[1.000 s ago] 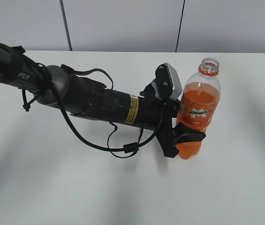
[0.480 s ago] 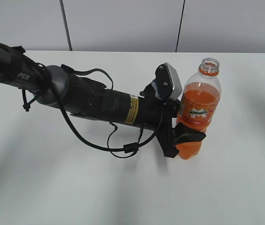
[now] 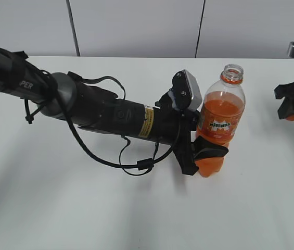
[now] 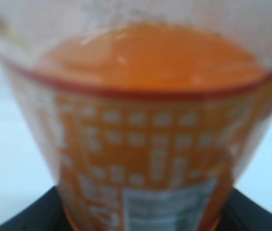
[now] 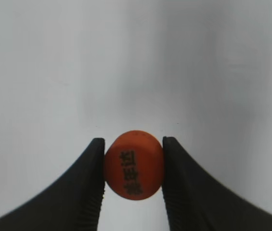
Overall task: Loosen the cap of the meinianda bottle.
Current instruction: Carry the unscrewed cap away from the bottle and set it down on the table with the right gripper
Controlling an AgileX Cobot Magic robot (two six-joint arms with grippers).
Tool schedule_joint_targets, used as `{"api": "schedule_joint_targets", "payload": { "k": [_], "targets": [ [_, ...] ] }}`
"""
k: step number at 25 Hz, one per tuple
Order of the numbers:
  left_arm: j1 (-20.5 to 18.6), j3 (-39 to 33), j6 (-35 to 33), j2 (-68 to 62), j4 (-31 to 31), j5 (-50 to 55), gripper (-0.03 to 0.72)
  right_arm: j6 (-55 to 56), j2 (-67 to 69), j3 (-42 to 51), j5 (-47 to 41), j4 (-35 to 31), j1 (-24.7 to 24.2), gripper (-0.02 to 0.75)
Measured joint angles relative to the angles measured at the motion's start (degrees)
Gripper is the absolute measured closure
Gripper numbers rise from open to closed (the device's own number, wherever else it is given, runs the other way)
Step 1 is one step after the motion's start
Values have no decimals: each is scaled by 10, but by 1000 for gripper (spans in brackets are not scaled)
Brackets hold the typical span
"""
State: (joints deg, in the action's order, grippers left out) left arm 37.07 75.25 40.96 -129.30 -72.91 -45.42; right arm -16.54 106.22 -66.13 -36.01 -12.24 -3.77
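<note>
Next, I release the orange cap, still held over the bare table, from my right gripper on the bare white table (image 3: 255,139) beside the meinianda bottle.
The meinianda bottle (image 3: 220,122) stands upright on the white table, its mouth open with no cap on it. My left gripper (image 3: 205,152) is shut on the bottle's lower body; the bottle's label (image 4: 145,159) fills the left wrist view. My right gripper (image 5: 133,166) is shut on the small orange cap (image 5: 134,163) with dark markings on top, held over the bare table. In the exterior view the right gripper (image 3: 292,107) shows at the right edge, apart from the bottle, with a bit of the orange cap (image 3: 291,117) visible.
The white table (image 3: 110,208) stretches around the bottle. The left arm (image 3: 100,112) lies across the left and middle of the table. Grey wall panels stand behind the far edge.
The right gripper, holding the cap, has come into the exterior view at the right edge. The bottle and the left arm have not moved.
</note>
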Motion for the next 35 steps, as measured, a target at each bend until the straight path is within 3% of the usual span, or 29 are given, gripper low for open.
{"api": "schedule_joint_targets", "payload": {
  "k": [8, 17, 27, 35],
  "targets": [
    [0, 0, 0, 0, 2, -1, 302, -34, 82, 2, 29, -48, 0, 466],
    [0, 0, 0, 0, 2, -1, 302, -76, 85, 3, 47, -52, 2, 466],
    [0, 0, 0, 0, 2, -1, 302, -86, 85, 5, 59, -48, 51, 466],
    [0, 0, 0, 0, 2, -1, 302, -87, 101, 5, 76, -45, 56, 466]
  ]
}}
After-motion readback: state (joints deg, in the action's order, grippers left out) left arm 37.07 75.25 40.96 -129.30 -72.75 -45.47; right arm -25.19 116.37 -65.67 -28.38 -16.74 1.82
